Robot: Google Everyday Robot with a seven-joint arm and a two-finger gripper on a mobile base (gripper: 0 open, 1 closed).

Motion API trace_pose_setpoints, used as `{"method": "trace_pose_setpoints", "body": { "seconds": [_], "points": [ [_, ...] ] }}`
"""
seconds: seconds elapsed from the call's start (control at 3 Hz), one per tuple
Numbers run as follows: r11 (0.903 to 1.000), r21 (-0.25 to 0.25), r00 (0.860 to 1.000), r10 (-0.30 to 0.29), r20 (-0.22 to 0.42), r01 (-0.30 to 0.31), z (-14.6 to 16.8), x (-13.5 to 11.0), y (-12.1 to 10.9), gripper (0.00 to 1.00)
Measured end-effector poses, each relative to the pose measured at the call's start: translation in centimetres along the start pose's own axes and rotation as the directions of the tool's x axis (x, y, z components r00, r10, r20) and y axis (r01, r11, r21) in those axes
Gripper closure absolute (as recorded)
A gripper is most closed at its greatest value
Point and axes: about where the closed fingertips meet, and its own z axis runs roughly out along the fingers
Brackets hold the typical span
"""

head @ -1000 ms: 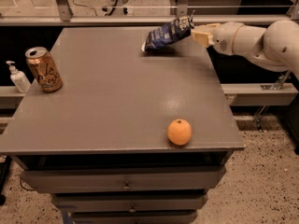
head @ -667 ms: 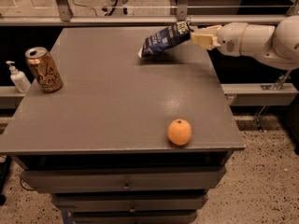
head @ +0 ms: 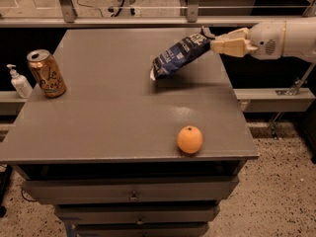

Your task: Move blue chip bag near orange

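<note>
Next, my gripper sets the blue chip bag free on the grey table [head: 181, 97], just behind the orange. The bag now hangs tilted above the table.
The blue chip bag [head: 178, 56] hangs tilted above the grey table [head: 108, 112], near its right back part, its lower end down to the left. My gripper [head: 211, 41] reaches in from the right and is shut on the bag's upper right end. The orange [head: 189, 139] sits on the table near the front right edge, well in front of the bag.
A gold-orange drink can [head: 46, 73] stands at the table's left edge. A small white pump bottle [head: 19, 82] stands just off the table to the left. Drawers [head: 133, 196] run below the table front. A rail [head: 148, 20] runs behind the table.
My gripper has carried the bag toward the front and slightly right, and the bag now hangs higher and more tilted. The orange and can have not moved.
</note>
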Motion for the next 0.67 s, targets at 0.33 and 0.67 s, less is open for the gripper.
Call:
{"method": "trace_pose_setpoints", "body": {
  "seconds": [0.33,0.67],
  "points": [
    [0.9872,-0.157,0.999,0.022,-0.031,-0.026,-2.1,0.6,5.8,1.00],
    [0.9671,-0.251,0.999,0.035,-0.017,-0.039,-3.2,0.9,11.3,1.00]
  ]
}}
